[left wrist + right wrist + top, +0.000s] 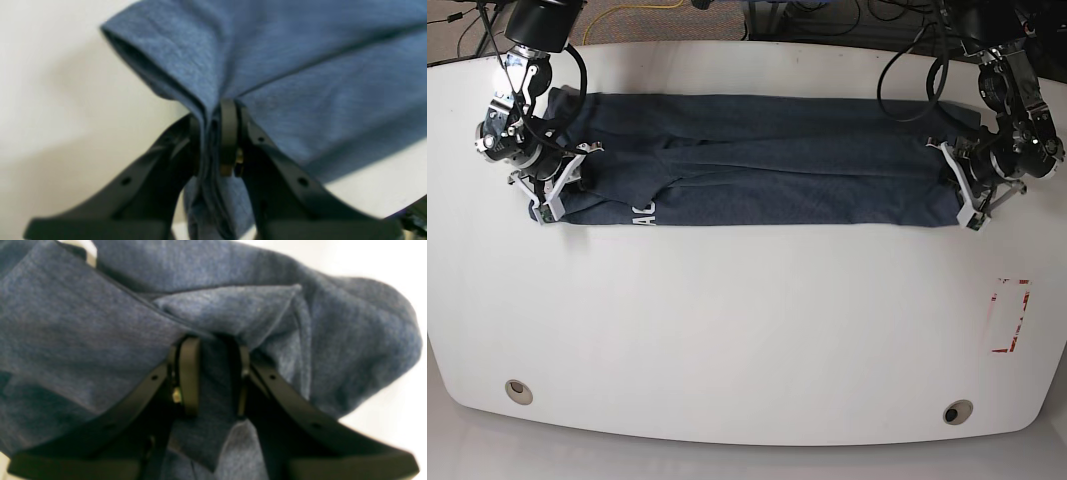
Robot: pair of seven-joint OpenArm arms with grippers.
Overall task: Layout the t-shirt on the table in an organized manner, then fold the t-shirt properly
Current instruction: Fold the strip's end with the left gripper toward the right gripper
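I should next fold over the t-shirt's outstretched end, now held with my left gripper, and then let go of it on the middle of the t-shirt's dark blue band (749, 196).
The t-shirt (777, 170) lies as a long dark blue band across the far half of the white table (747, 330), with white lettering showing near its left end. My left gripper (957, 188) is at the band's right end. In the left wrist view it (217, 111) is shut on a bunched fold of the t-shirt (317, 83) above the table (50, 83). At the band's left end is my right gripper (565, 185). The right wrist view shows it (215, 345) shut on a thick wad of the t-shirt (83, 340).
Two round grommet holes (518, 391) (957, 412) sit near the table's front edge. A red-and-white marking (1009, 315) is at the right. Cables (827, 20) lie on the floor beyond the far edge.
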